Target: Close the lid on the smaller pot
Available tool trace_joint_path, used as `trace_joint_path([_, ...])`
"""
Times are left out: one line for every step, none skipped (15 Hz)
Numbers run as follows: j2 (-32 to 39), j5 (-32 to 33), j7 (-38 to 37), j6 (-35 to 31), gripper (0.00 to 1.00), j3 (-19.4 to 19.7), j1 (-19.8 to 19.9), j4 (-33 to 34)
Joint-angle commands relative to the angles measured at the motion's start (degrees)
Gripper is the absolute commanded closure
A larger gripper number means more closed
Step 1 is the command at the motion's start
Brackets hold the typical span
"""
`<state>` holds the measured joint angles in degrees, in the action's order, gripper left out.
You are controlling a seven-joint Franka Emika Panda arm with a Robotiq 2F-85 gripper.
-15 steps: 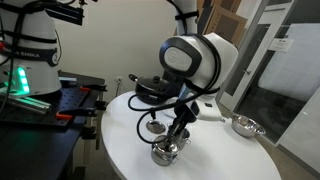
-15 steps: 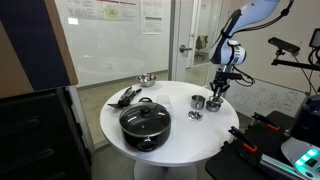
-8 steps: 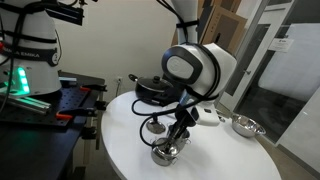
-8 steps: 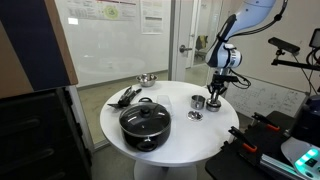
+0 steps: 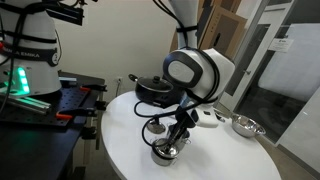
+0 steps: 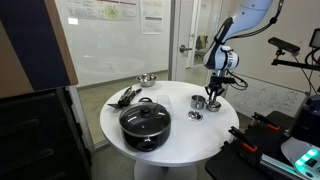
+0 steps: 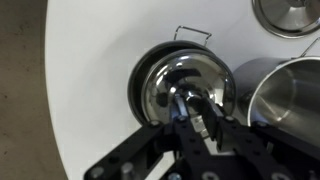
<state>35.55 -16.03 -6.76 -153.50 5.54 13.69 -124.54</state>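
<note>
My gripper needs to let go of the steel lid on the rim of the smaller pot (image 5: pixel 163 150) (image 7: pixel 178 86), beside the taller steel cup.
In the wrist view the round shiny steel lid (image 7: pixel 170 85) is held off-centre over the smaller pot (image 7: pixel 137 88), whose wire side handle points to the top of the view. My gripper (image 7: pixel 195 106) is straight above it, its two fingers shut on the lid's small centre knob. In both exterior views the gripper (image 5: pixel 177 137) (image 6: pixel 213 93) stands low over the smaller pot (image 5: pixel 167 154) (image 6: pixel 215 103) near the table's edge, hiding only part of the lid.
A taller steel cup (image 7: pixel 285 95) (image 6: pixel 198 102) stands right beside the pot. A smaller steel disc (image 5: pixel 155 127) (image 6: pixel 194 115) lies on the white round table (image 5: pixel 120 135). The big black pot (image 6: pixel 145 122), a steel bowl (image 5: pixel 243 125) and a black utensil (image 6: pixel 125 96) are farther off.
The arm has leaned a little lower and the gripper has sunk slightly onto the smaller pot with the lid. Nothing else has moved.
</note>
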Motion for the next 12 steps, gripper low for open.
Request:
trace_joint_path([0.13, -0.53, -0.37, 1.03, 0.94, -0.21, 0.38, 0.79])
trace_joint_path([-0.14, -0.68, -0.04, 0.88, 0.94, -0.38, 0.65, 0.47])
trace_joint_path([-0.19, -0.73, 0.02, 0.77, 0.94, -0.41, 0.74, 0.35])
trace_joint_path([-0.17, -0.66, -0.03, 0.74, 0.94, -0.34, 0.72, 0.30])
trace_joint_path([-0.11, -0.65, -0.10, 0.74, 0.94, -0.31, 0.73, 0.32])
trace_joint_path([-0.11, -0.66, -0.08, 0.74, 0.94, -0.33, 0.78, 0.31])
trace_joint_path([-0.22, -0.77, 0.04, 0.69, 0.94, -0.45, 0.91, 0.17])
trace_joint_path([-0.40, -0.87, 0.28, 0.61, 0.94, -0.61, 1.05, -0.08])
trace_joint_path([-0.61, -0.93, 0.51, 0.45, 0.94, -0.75, 1.13, -0.40])
trace_joint_path([-0.79, -0.95, 0.67, 0.23, 0.94, -0.84, 1.16, -0.71])
trace_joint_path([-0.95, -0.99, 0.77, 0.08, 0.94, -0.94, 1.18, -0.98])
trace_joint_path([-1.01, -1.00, 0.83, 0.02, 0.94, -1.00, 1.21, -1.11])
